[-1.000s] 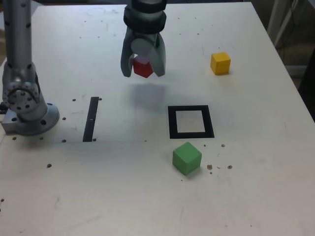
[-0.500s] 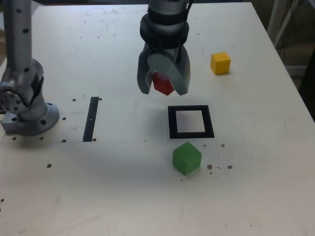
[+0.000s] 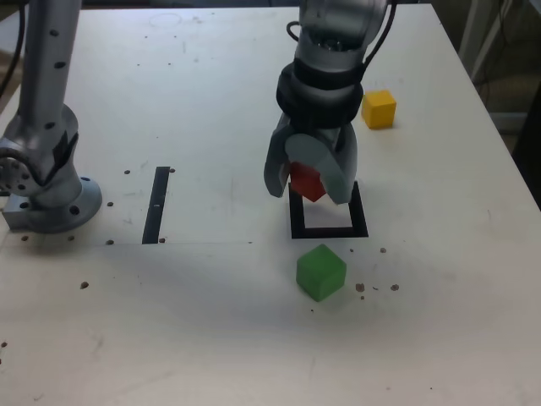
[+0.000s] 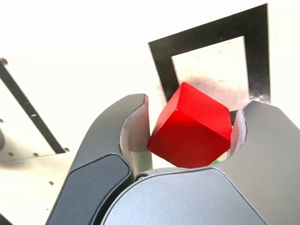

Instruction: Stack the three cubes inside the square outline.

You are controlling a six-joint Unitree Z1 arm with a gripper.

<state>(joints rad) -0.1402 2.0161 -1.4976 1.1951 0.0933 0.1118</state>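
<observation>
My gripper is going to release the red cube inside the square outline (image 3: pixel 326 209) (image 4: pixel 216 96), placing it toward the side of the outline that is nearest the green cube.
My gripper (image 3: pixel 309 182) is shut on the red cube (image 3: pixel 308 180), holding it in the air just over the far edge of the square outline (image 3: pixel 358 222). The wrist view shows the red cube (image 4: pixel 191 127) clamped between both jaws, with the square outline (image 4: pixel 163 70) right beyond it. A green cube (image 3: pixel 320 271) rests on the table just in front of the outline. The yellow cube (image 3: pixel 379 108) sits far back towards the exterior view's right.
The arm's grey base (image 3: pixel 46 190) stands at the exterior view's left. A narrow black strip (image 3: pixel 156 204) lies between the base and the outline. The table's right edge (image 3: pixel 499 135) is near the yellow cube.
The gripper has carried the red cube from the far middle of the table towards the exterior view's right and nearer, from behind the outline to over its far edge.
</observation>
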